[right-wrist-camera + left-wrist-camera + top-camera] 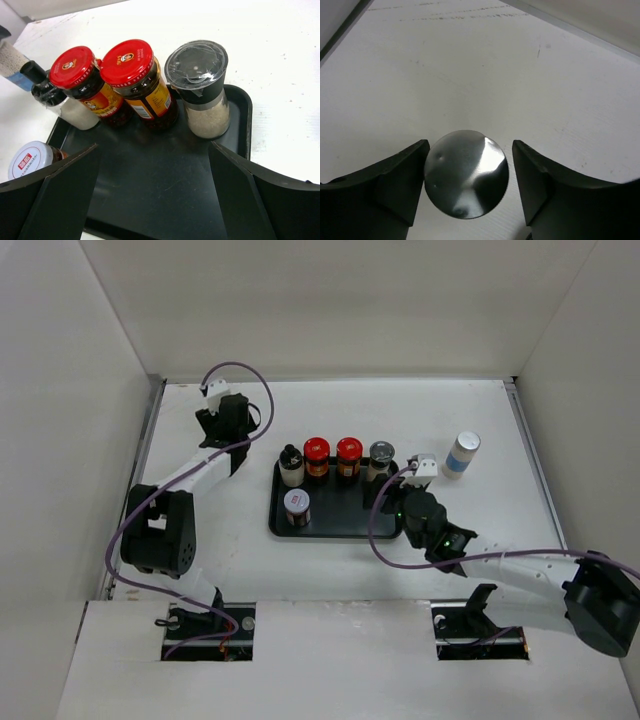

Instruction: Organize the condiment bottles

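Note:
Next, I move my right gripper to the silver cap (468,440) of the blue-labelled bottle outside the tray, on the grinder's side, and close it there.
A black tray (340,525) holds a white bottle with a black cap (291,466), two red-lidded jars (316,456) (348,455), a grey-lidded grinder (381,459) and a white-lidded jar (297,507). A silver-capped, blue-labelled bottle (462,453) stands on the table to the right. My left gripper (224,420) is at the back left, straddling a round silver cap (466,174). The left finger (400,180) touches the cap, and a thin gap remains at the right finger. My right gripper (154,150) hangs open over the tray's front right (150,190), with nothing between its fingers.
White walls close in the table on the left, back and right. Purple cables loop over both arms. The right arm lies across the table in front of the tray's right end.

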`<state>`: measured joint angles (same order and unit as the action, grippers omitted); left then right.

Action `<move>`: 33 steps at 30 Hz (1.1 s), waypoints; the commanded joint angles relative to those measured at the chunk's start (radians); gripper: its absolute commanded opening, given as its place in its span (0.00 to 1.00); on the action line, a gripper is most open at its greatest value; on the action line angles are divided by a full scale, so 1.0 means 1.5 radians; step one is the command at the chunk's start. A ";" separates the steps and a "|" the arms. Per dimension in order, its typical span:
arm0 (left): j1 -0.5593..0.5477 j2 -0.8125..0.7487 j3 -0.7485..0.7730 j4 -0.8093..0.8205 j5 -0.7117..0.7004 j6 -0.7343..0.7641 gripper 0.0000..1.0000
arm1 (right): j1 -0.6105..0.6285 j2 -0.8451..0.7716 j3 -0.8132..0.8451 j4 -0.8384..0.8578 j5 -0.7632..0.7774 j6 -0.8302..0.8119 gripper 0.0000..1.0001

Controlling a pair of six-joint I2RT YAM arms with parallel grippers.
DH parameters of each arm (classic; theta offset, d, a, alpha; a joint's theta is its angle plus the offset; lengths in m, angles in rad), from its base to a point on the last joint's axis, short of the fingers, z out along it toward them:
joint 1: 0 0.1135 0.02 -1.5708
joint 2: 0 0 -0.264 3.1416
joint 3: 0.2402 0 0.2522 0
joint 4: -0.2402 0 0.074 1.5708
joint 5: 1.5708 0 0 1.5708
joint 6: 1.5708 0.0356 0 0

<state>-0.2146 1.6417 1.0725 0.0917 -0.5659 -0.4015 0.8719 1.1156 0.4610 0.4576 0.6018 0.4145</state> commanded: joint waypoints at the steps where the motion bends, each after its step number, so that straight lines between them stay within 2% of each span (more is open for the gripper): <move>1: 0.000 -0.019 -0.015 0.021 0.015 0.003 0.60 | -0.002 -0.019 0.009 0.037 -0.004 0.005 0.94; 3: -0.001 -0.032 -0.031 0.025 0.013 0.002 0.54 | 0.000 -0.020 0.010 0.035 -0.004 0.003 0.94; 5: 0.000 -0.048 -0.041 0.031 0.005 0.001 0.44 | 0.000 -0.019 0.009 0.040 -0.002 0.002 0.94; 7: 0.000 -0.080 -0.041 0.029 -0.007 0.003 0.40 | -0.002 -0.013 0.009 0.040 -0.005 0.005 0.94; 13: -0.053 -0.232 -0.030 0.039 -0.042 0.048 0.38 | -0.003 -0.017 0.008 0.040 0.000 0.005 0.95; 17: -0.129 -0.333 -0.034 0.042 -0.083 0.093 0.38 | -0.002 -0.033 0.005 0.041 0.004 0.002 0.95; 23: -0.276 -0.432 -0.057 -0.001 -0.092 0.090 0.38 | -0.014 -0.071 -0.012 0.046 0.026 0.006 0.94; 29: -0.445 -0.432 -0.084 0.010 -0.119 0.052 0.39 | -0.020 -0.134 -0.025 0.039 0.056 0.006 0.94; 33: -0.495 -0.375 -0.099 0.077 -0.106 0.035 0.40 | -0.021 -0.165 -0.018 0.005 0.078 0.008 0.94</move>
<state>-0.9318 1.0435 0.9264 0.0647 -0.7128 -0.3202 0.8471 0.9012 0.4267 0.4545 0.6727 0.4160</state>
